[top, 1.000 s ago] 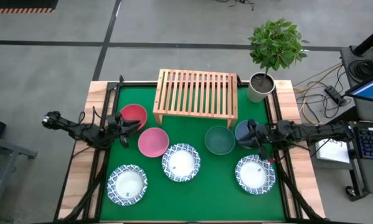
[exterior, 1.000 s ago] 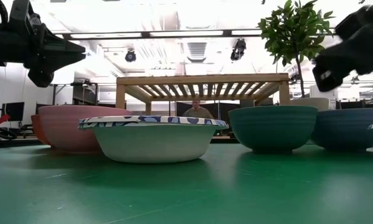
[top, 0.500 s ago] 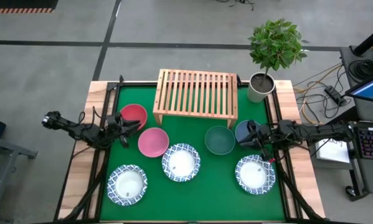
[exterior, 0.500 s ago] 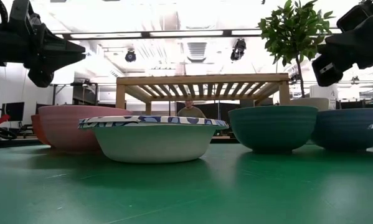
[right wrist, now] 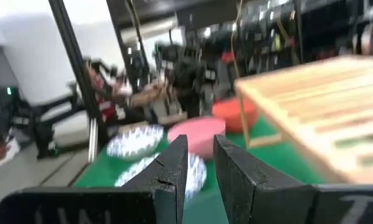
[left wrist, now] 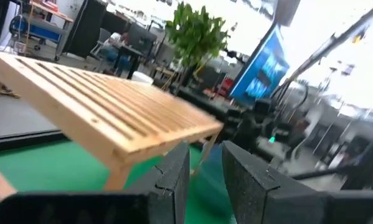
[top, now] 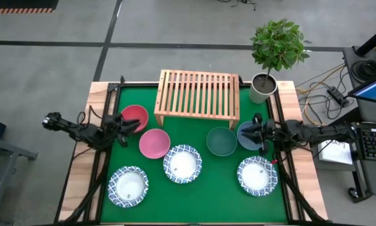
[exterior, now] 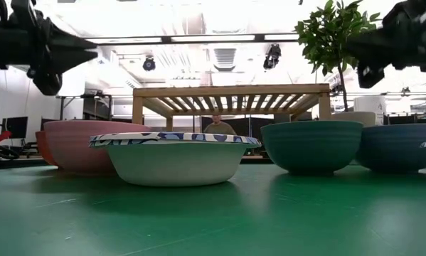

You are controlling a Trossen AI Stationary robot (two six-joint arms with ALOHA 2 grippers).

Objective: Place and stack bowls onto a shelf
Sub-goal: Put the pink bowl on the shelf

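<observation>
Next, the left gripper grips the pink bowl's near rim (top: 157,156), beside the middle white bowl, to carry the pink bowl to the light-wood shelf.
The light-wood shelf (top: 198,94) stands at the table's far middle. In front of it, resting on their bases, are the red bowl (top: 134,115), pink bowl (top: 154,143), teal bowl (top: 221,141) and blue bowl (top: 243,134). Three white bowls with blue rims (top: 128,186) (top: 182,163) (top: 257,176) sit along the near side. My left gripper (top: 130,125) hovers by the red bowl's near rim, fingers a narrow gap apart (left wrist: 205,155). My right gripper (top: 252,133) hovers over the blue bowl, also narrowly open (right wrist: 200,146). Both stand clear above the bowls in the low view (exterior: 92,50) (exterior: 351,50).
A grey plant pot (top: 262,88) with a small tree stands at the far right corner, beside the shelf. Wooden table borders (top: 81,182) frame the green mat. A person (exterior: 215,124) shows far behind, under the shelf. Open mat lies between the bowls and the near edge.
Both grippers have risen. The right one has gone up more, shifted a little toward the far edge over the blue bowl and levelled out. The bowls and shelf have stayed where they were.
</observation>
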